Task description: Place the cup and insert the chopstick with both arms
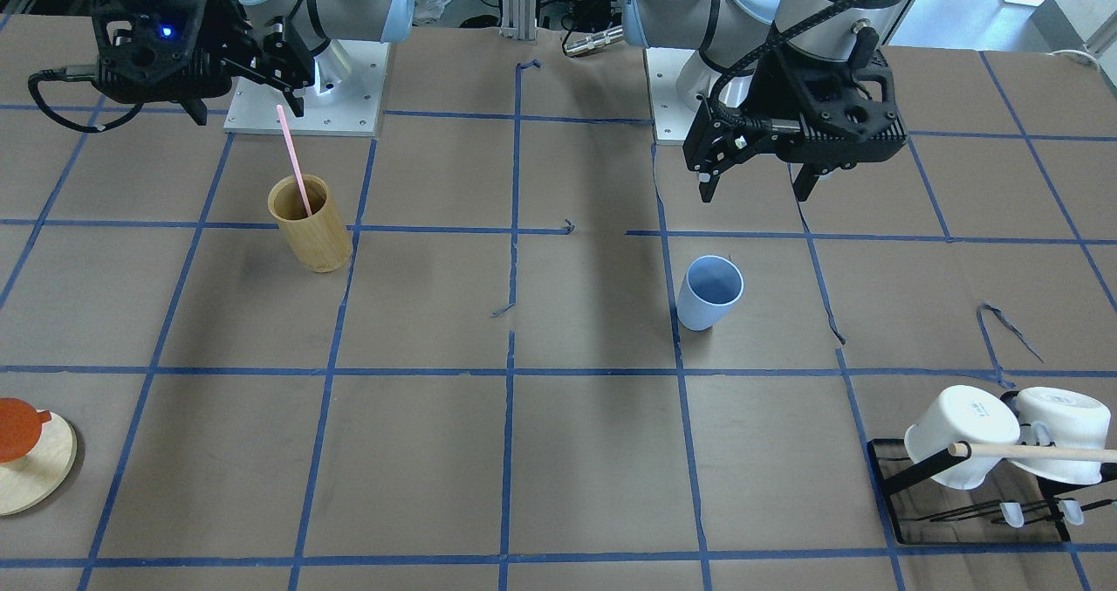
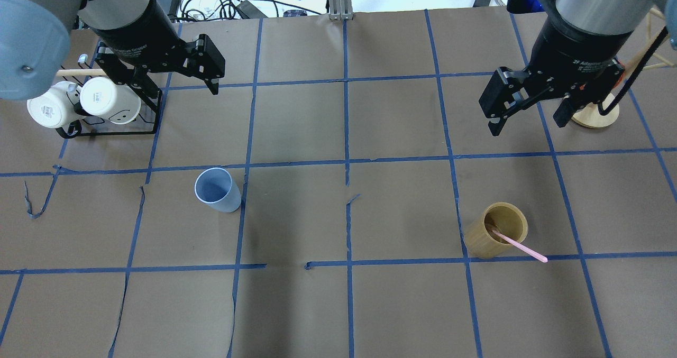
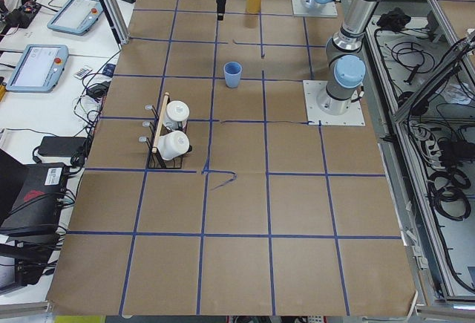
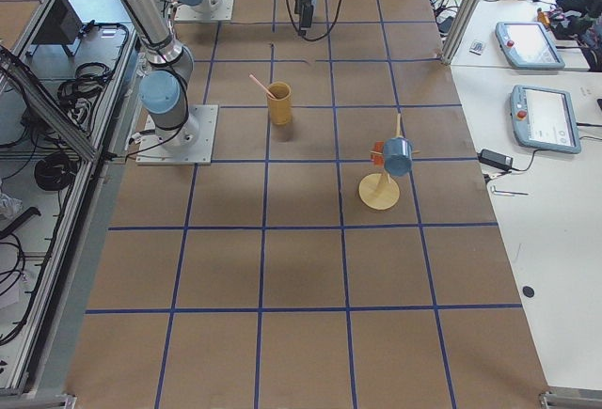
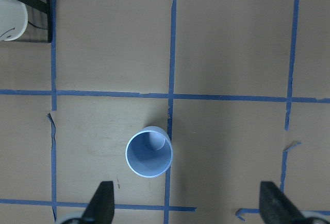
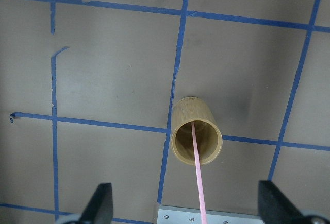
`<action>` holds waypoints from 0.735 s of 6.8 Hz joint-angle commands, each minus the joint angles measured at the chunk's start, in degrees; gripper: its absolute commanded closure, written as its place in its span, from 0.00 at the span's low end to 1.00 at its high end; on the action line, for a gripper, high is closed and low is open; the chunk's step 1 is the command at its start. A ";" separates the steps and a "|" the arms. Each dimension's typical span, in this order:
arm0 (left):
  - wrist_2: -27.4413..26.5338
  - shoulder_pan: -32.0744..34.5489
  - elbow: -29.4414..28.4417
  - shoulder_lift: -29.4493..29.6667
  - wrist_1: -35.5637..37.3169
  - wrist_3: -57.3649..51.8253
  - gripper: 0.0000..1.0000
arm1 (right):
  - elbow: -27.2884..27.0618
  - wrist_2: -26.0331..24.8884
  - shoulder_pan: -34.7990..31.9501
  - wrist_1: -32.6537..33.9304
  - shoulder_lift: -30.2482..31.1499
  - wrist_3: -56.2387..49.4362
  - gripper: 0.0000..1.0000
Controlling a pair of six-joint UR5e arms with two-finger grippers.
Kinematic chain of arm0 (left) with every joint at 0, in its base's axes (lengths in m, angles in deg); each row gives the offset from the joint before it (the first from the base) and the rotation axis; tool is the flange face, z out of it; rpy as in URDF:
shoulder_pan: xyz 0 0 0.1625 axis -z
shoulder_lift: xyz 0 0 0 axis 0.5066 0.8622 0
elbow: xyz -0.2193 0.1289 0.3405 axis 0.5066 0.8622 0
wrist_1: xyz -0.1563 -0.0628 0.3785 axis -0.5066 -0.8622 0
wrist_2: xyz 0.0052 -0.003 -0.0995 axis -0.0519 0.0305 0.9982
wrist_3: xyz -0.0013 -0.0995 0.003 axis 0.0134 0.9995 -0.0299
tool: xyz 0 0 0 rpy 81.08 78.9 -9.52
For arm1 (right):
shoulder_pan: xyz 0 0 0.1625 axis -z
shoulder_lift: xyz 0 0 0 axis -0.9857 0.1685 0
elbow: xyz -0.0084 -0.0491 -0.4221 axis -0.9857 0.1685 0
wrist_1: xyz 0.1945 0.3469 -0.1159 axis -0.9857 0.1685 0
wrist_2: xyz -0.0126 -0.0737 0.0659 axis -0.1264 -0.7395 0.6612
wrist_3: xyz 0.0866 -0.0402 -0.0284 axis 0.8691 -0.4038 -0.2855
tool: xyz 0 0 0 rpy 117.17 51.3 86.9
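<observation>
I will next use my left gripper to take hold of the rack-side rim point(image 1: 743, 281) point(image 5: 127, 154) of the light blue cup, keeping one finger inside the cup.
The light blue cup point(image 1: 709, 292) stands upright and empty on the brown table, also seen from overhead point(image 2: 218, 190) and in the left wrist view point(image 5: 149, 152). The pink chopstick point(image 1: 293, 159) leans inside a tan bamboo cylinder point(image 1: 311, 224); both show from overhead, the chopstick point(image 2: 521, 247) sticking out of the cylinder point(image 2: 495, 237), and in the right wrist view point(image 6: 198, 177). My left gripper point(image 1: 755, 191) hangs open and empty above the table, high over the cup. My right gripper point(image 2: 529, 122) hangs open and empty, high above the bamboo cylinder.
A black rack point(image 1: 890, 477) holding two white mugs point(image 1: 960, 434) and a tan wooden dowel point(image 1: 1038, 453) stands on my far left point(image 2: 113, 131). A round wooden stand point(image 1: 26, 460) with an orange piece stands on my far right. The arms' base plates point(image 1: 349, 120) are by my side of the table.
</observation>
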 commanded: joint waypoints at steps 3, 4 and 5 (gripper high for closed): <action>0.03 -0.01 0.07 0.02 -0.04 0.00 0.00 | 0.00 -3.23 -0.06 -0.09 0.26 0.00 0.00; 0.03 -0.01 0.15 0.03 -0.04 0.00 0.00 | -0.09 -3.67 -0.06 0.78 -0.08 0.52 0.00; 0.03 -0.01 0.24 -0.06 -0.04 0.00 0.00 | -0.17 -3.67 -0.06 0.79 -0.61 0.52 0.00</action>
